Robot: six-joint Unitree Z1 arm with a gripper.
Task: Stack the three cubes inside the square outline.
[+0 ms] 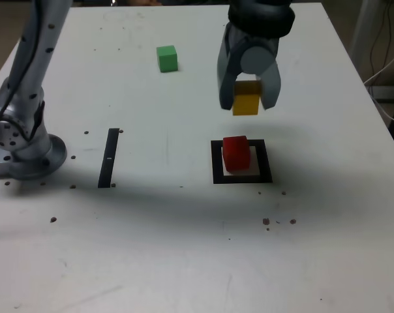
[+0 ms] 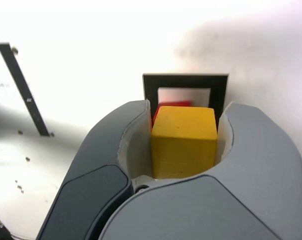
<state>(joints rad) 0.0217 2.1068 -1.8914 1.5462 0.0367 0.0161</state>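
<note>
I will release the yellow cube with my gripper so that it sits on top of the red cube [image 1: 237,135] [image 2: 173,116], inside the black square outline.
My gripper [image 1: 248,104] hangs in the air behind the square outline [image 1: 242,177], shut on the yellow cube [image 1: 246,101]. The wrist view shows that yellow cube [image 2: 183,141] clamped between the two grey jaws. Inside the outline stands the red cube [image 1: 236,152], below and in front of the held one. In the wrist view only a sliver of the red cube [image 2: 173,105] peeks out behind the yellow one, with the black outline [image 2: 185,80] beyond. The green cube [image 1: 167,58] rests alone on the table at the back, toward the exterior view's left.
A narrow black strip [image 1: 109,158] lies on the white table [image 1: 184,248] at the exterior view's left, also seen as strip [image 2: 23,89]. The arm's grey base [image 1: 24,153] stands at the far left. Small dark specks dot the tabletop. Cables hang beyond the table's right edge.
</note>
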